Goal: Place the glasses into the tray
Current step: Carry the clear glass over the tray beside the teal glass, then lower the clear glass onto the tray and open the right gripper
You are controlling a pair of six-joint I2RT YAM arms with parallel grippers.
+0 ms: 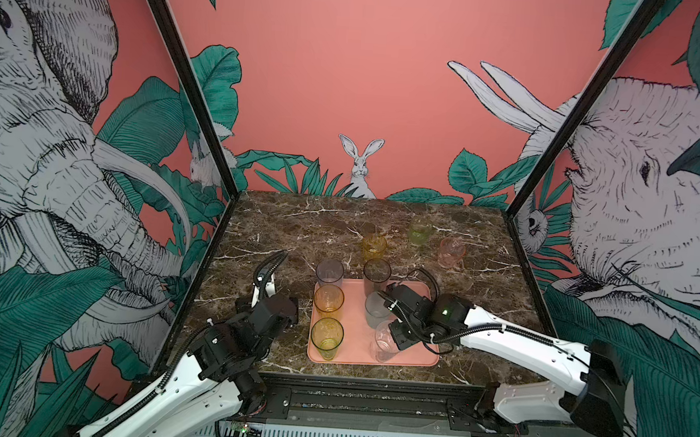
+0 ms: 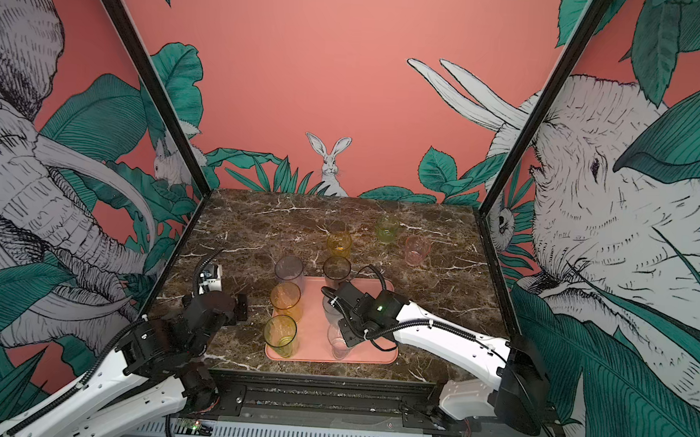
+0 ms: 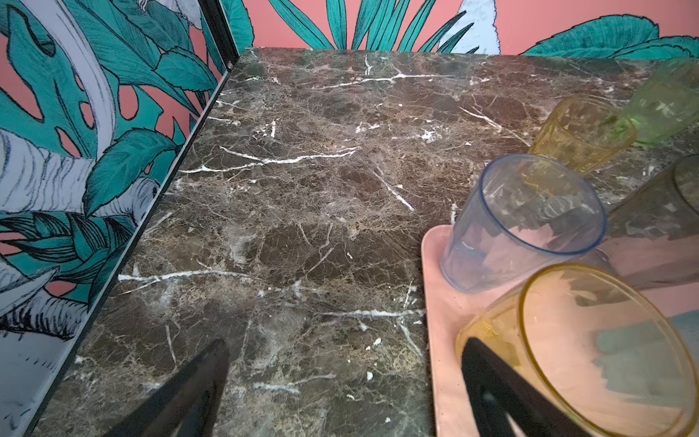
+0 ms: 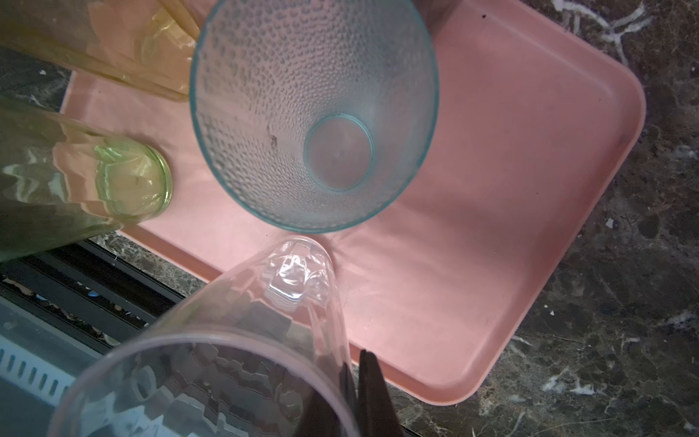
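Note:
The robot's right gripper needs to release the clear glass between the frosted teal glass and the tray's front edge (image 1: 379, 352) (image 4: 291, 267).
The salmon-pink tray (image 1: 355, 311) lies near the table's front edge and holds several glasses. My right gripper (image 1: 394, 338) is shut on the rim of a clear glass (image 1: 383, 346), one finger inside and one outside, as the right wrist view shows (image 4: 353, 372). This glass (image 4: 295, 272) stands upright over the tray's front part, beside a frosted teal glass (image 4: 314, 113). Whether its base touches the tray I cannot tell. My left gripper (image 3: 345, 342) hangs open and empty over the table, left of the tray (image 3: 438, 321). An amber glass (image 1: 374, 247), a green glass (image 1: 419, 232) and a pink glass (image 1: 451, 252) stand on the table behind the tray.
The brown marble table (image 1: 281, 232) is closed in by illustrated walls at the left, back and right. A black rail (image 1: 371, 385) runs along the front edge. The tray's right part (image 4: 529, 170) is bare.

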